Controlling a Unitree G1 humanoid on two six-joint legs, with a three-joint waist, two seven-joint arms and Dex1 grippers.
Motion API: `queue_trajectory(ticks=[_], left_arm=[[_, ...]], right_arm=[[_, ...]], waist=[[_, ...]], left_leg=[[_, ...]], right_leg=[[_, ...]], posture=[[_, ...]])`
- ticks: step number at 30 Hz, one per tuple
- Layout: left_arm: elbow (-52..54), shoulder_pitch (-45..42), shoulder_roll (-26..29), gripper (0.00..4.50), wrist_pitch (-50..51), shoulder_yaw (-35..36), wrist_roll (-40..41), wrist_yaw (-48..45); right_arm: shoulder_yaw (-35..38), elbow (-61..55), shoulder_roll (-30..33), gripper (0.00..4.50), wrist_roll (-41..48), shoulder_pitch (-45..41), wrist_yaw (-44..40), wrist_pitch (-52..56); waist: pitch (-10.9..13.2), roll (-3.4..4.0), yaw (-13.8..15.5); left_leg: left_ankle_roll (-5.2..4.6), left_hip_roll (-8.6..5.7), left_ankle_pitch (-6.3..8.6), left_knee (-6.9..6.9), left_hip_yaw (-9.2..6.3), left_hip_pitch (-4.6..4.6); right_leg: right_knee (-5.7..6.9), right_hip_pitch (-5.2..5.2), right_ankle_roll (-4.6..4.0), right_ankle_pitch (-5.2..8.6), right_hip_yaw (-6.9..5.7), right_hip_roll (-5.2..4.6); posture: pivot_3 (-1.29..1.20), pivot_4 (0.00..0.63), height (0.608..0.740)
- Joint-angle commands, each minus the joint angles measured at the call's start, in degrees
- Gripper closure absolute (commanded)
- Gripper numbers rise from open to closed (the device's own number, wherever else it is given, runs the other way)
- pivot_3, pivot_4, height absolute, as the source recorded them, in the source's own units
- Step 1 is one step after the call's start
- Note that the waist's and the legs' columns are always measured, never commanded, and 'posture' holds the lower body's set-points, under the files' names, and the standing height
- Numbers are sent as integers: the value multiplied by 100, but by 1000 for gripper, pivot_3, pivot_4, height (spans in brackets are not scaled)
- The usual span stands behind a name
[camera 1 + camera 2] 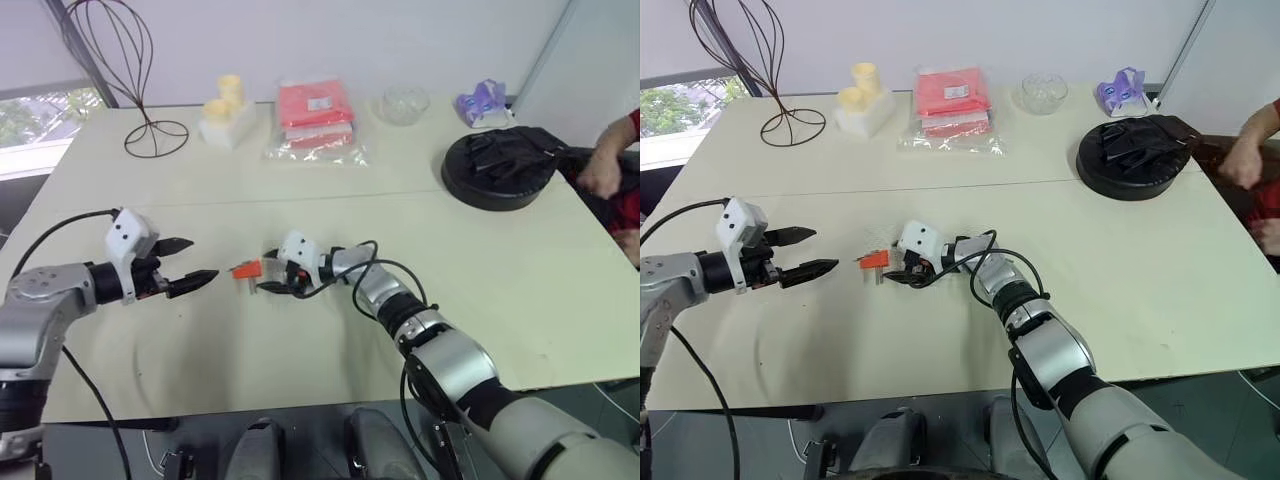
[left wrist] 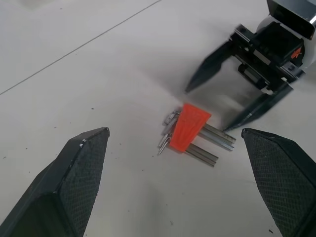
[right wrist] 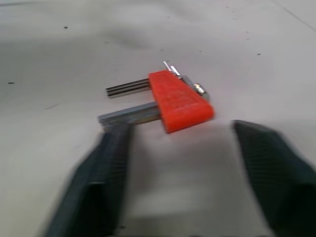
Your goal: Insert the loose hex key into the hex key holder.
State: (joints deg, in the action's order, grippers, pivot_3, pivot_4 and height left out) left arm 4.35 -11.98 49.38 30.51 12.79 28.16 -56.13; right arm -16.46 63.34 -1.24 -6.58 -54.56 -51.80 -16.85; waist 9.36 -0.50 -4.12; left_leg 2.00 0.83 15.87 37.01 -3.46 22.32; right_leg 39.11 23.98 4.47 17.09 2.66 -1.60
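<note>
The hex key holder is lying flat on the table. My right gripper should pick it up by its wide end (image 3: 189,119) and pass it to my left gripper.
The hex key holder (image 1: 245,268) is a small orange-red block lying flat on the pale table, with thin metal keys (image 2: 217,136) sticking out toward the table's near edge. I cannot tell the loose hex key from those keys. My right gripper (image 1: 268,274) is open and low over the table just right of the holder. One of its fingertips (image 2: 232,126) sits at the keys' ends. In the right wrist view the holder (image 3: 180,101) lies just beyond the open fingers. My left gripper (image 1: 203,260) hovers open a short way left of the holder, pointing at it.
Along the table's far side stand a wire stand (image 1: 155,135), a yellow and white object (image 1: 228,110), a red packet in clear plastic (image 1: 315,118), a glass bowl (image 1: 404,103) and a purple thing (image 1: 483,100). A black round case (image 1: 500,165) and a person's hand (image 1: 600,172) are at the right.
</note>
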Motion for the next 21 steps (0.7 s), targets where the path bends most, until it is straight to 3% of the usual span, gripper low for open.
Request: queue_trajectory(ticks=[1,17,21], left_arm=[[66,-58,-11,0,-81,164,35,49],[61,-79,-129,0,-120,62,-54,175],[68,-70,-143,0,-122,72,-73,214]], right_arm=[[-123,99,-216,158,-174,19,51,-1],[-57,673,-316,158,-341,-252,446,-62],[-72,761,-389,2037,-404,-301,474,-90]], waist=[[0,0,-6],[-1,0,-6],[-1,0,-8]], left_leg=[[0,0,0,-1,0,0],[1,1,-1,0,0,-1],[1,1,-1,-1,0,-2]], right_leg=[[0,0,0,0,0,0],[5,2,-1,0,3,2],[5,2,-1,0,3,3]], posture=[[0,150,740],[0,150,740],[0,150,740]])
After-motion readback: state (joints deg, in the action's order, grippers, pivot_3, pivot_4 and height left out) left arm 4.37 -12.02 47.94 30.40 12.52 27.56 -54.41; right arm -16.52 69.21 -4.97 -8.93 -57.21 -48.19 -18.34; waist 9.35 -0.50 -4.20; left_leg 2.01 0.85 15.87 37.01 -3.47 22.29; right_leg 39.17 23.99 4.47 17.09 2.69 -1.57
